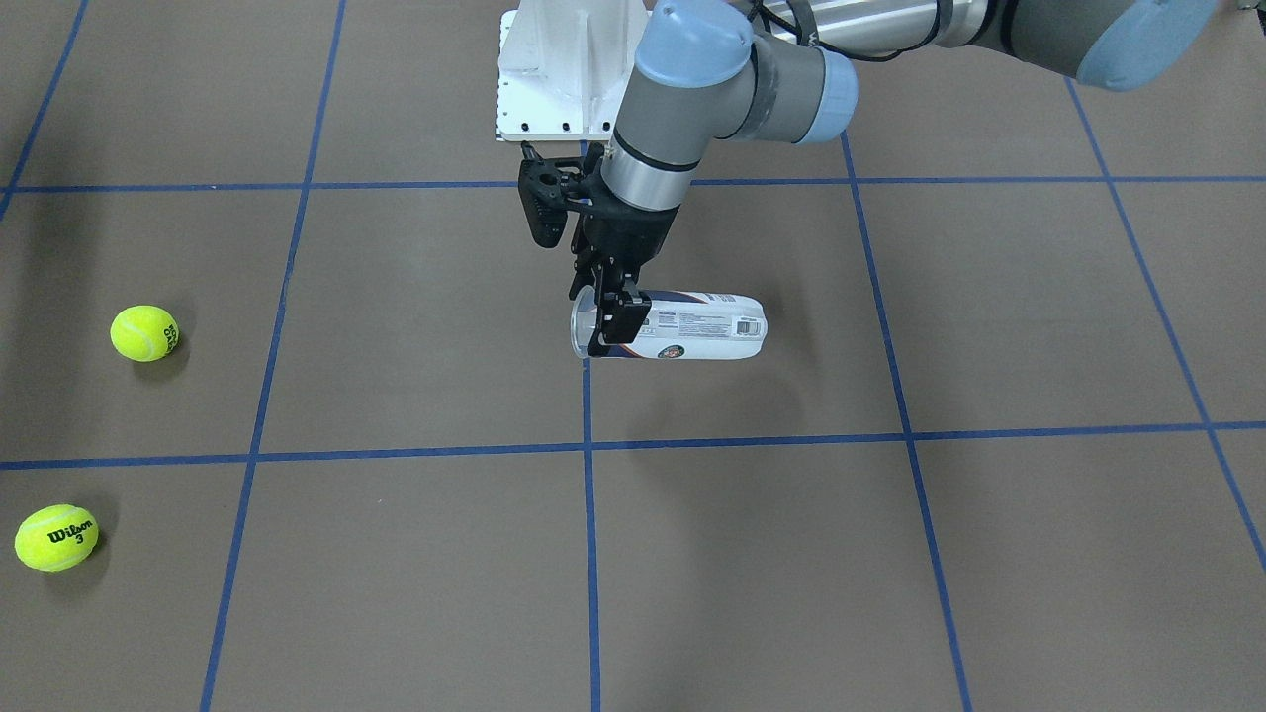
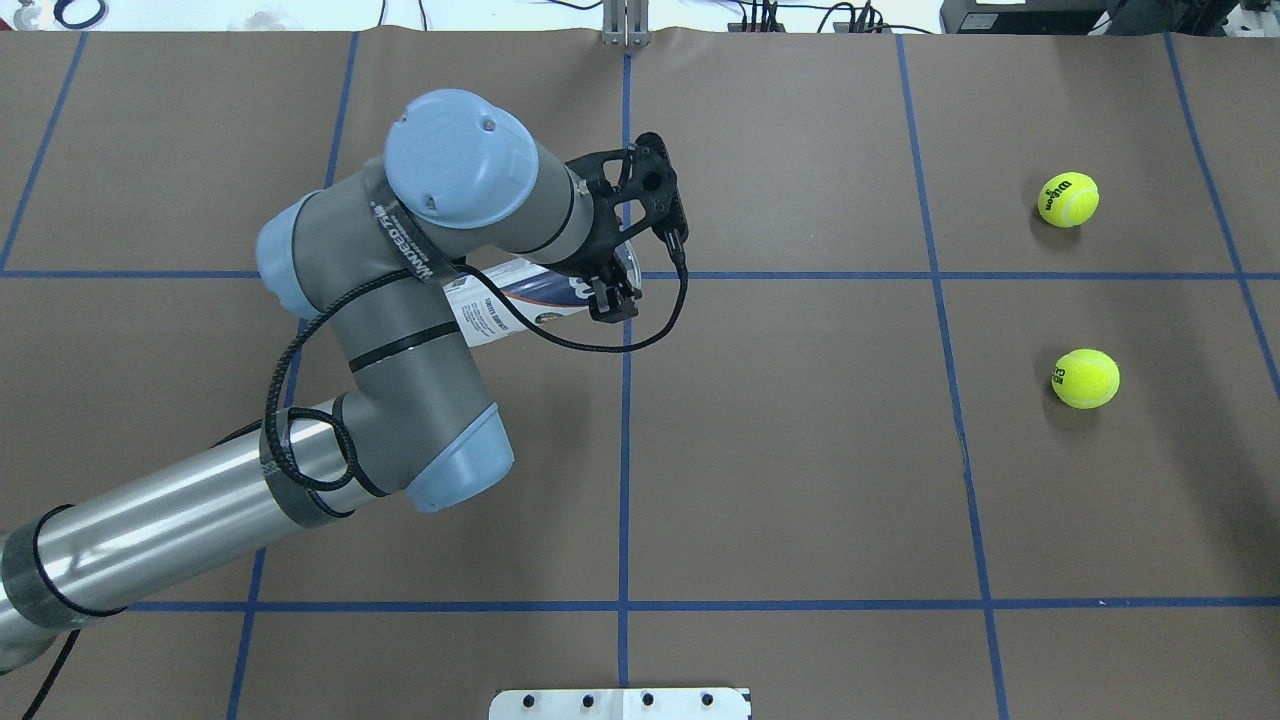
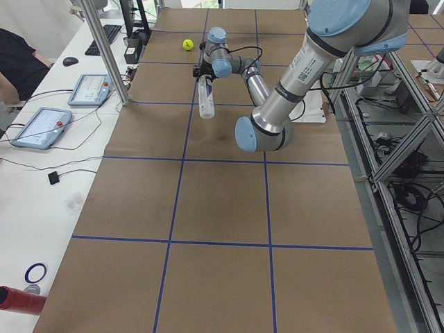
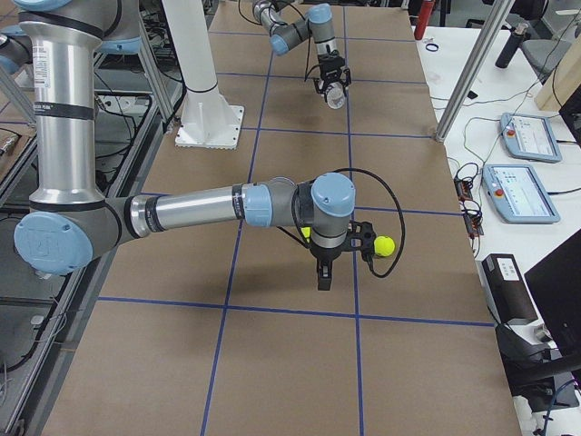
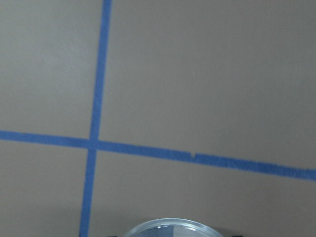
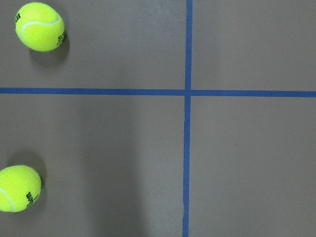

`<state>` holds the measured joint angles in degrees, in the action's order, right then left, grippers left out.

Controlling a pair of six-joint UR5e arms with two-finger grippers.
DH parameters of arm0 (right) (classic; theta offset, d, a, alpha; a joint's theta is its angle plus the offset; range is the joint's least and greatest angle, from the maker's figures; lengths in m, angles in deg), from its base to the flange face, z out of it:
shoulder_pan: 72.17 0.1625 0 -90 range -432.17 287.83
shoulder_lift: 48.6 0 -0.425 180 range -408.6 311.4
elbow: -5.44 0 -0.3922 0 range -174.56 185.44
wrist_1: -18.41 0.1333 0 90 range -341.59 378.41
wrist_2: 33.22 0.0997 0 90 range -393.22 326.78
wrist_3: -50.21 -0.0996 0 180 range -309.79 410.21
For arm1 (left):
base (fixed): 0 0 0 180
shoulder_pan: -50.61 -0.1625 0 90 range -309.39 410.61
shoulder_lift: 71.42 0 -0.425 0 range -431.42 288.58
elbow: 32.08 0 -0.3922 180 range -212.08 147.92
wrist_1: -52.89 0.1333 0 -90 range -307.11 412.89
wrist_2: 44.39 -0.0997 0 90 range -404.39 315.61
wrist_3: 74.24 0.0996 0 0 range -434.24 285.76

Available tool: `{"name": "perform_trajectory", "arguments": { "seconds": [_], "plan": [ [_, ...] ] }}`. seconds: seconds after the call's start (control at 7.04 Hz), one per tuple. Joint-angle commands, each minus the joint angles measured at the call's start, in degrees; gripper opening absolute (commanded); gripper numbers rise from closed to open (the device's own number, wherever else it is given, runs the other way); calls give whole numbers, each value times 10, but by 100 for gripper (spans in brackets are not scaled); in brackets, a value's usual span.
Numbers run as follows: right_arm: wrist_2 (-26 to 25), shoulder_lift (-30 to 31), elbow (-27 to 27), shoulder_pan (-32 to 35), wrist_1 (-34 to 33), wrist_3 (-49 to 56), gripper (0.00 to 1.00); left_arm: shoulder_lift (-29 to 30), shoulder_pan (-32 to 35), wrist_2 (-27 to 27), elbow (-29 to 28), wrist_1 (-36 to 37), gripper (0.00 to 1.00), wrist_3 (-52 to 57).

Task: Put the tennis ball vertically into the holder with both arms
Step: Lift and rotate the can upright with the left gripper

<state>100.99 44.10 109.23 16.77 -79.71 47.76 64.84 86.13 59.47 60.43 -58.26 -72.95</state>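
Note:
My left gripper needs to release the holder upright beside the middle blue tape crossing (image 1: 650,404), on the crossing's side toward the pedestal.
The holder (image 1: 692,324), a clear can with a silver rim and a white-and-navy label, is held horizontal in the air above the table's middle. My left gripper (image 1: 605,318) is shut on it close to its open rim. The overhead view shows the same grip (image 2: 612,292), with my arm covering much of the holder (image 2: 500,305). The rim (image 5: 170,227) peeks in at the bottom of the left wrist view. Two yellow tennis balls (image 1: 144,332) (image 1: 56,537) lie far off on the right arm's side, also in the right wrist view (image 6: 39,26) (image 6: 17,188). My right gripper (image 4: 324,275) hovers near them; I cannot tell if it is open.
The white metal pedestal (image 1: 564,69) stands at the robot's base. Blue tape lines (image 2: 625,450) divide the brown table into squares. Operator desks with tablets (image 4: 526,136) run along the far side of the table.

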Motion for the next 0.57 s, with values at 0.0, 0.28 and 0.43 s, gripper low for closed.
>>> {"name": "perform_trajectory", "arguments": {
  "seconds": [0.0, 0.28, 0.43],
  "plan": [
    [0, -1, 2, 0, 0, 0, 100, -42, 17, -49, 14, -234, 38, -162],
    [0, -4, 2, 0, 0, -1, 100, -106, 13, -122, -5, -470, 38, -243],
    [0, -5, 2, 0, 0, -1, 100, -111, 10, -163, -40, -578, 39, -268]
  ]
}}
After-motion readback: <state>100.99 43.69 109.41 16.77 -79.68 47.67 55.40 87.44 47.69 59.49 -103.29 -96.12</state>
